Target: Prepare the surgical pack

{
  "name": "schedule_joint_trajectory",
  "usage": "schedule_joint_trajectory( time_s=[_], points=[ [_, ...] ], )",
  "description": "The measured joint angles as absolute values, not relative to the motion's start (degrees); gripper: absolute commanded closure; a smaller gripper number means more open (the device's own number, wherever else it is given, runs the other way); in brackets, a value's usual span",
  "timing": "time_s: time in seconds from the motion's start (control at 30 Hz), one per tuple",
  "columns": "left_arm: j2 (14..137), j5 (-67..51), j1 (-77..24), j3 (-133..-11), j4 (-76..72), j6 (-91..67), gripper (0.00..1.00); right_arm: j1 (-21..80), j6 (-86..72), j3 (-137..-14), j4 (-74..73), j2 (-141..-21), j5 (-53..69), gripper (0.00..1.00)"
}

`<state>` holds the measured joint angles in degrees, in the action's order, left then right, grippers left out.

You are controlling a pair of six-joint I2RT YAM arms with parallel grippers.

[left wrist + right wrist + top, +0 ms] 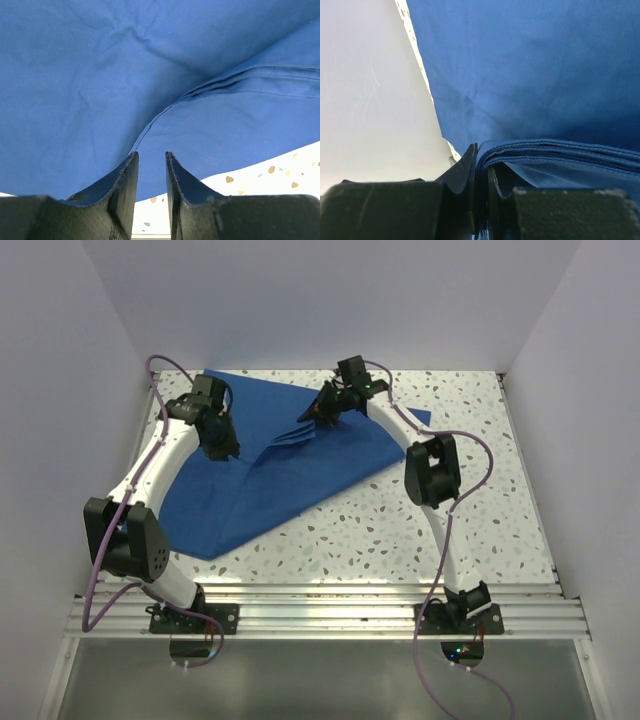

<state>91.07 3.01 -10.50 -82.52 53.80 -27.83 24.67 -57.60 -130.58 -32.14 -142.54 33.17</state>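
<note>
Next, my right gripper lets go of the bunched folds on the drape's flat far part [289, 415], a little in front of its back edge.
Of the surgical pack, only the large royal-blue drape [290, 475] shows, spread on the speckled table with its far middle pulled up into bunched folds. My right gripper [322, 412] is shut on those folds. In the right wrist view several hemmed layers of the drape [530, 65] are pinched in the right gripper [481, 150]. My left gripper [222, 448] hovers over the drape's left part. In the left wrist view the left gripper [151, 155] stands open with nothing in it, and a creased fold of the drape [75, 75] lies just beyond the tips.
Bare speckled table [400, 530] lies in front of and to the right of the drape. White walls [60, 390] close in the left, back and right sides. An aluminium rail [320, 610] with both arm bases runs along the near edge. Purple cables loop beside each arm.
</note>
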Motion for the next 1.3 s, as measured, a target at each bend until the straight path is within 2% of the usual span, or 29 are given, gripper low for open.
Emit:
schedule_joint_trajectory(
  time_s=[0.67,1.3],
  points=[
    [91.09,2.98,-10.17,-82.52,53.78,-27.83,0.67,24.71,-65.04,-134.30,-24.91,-147.52,33.76,1.00],
    [91.09,2.98,-10.13,-82.06,53.74,-27.81,0.67,23.00,-67.77,-134.30,-23.73,-148.24,29.47,1.00]
  ],
)
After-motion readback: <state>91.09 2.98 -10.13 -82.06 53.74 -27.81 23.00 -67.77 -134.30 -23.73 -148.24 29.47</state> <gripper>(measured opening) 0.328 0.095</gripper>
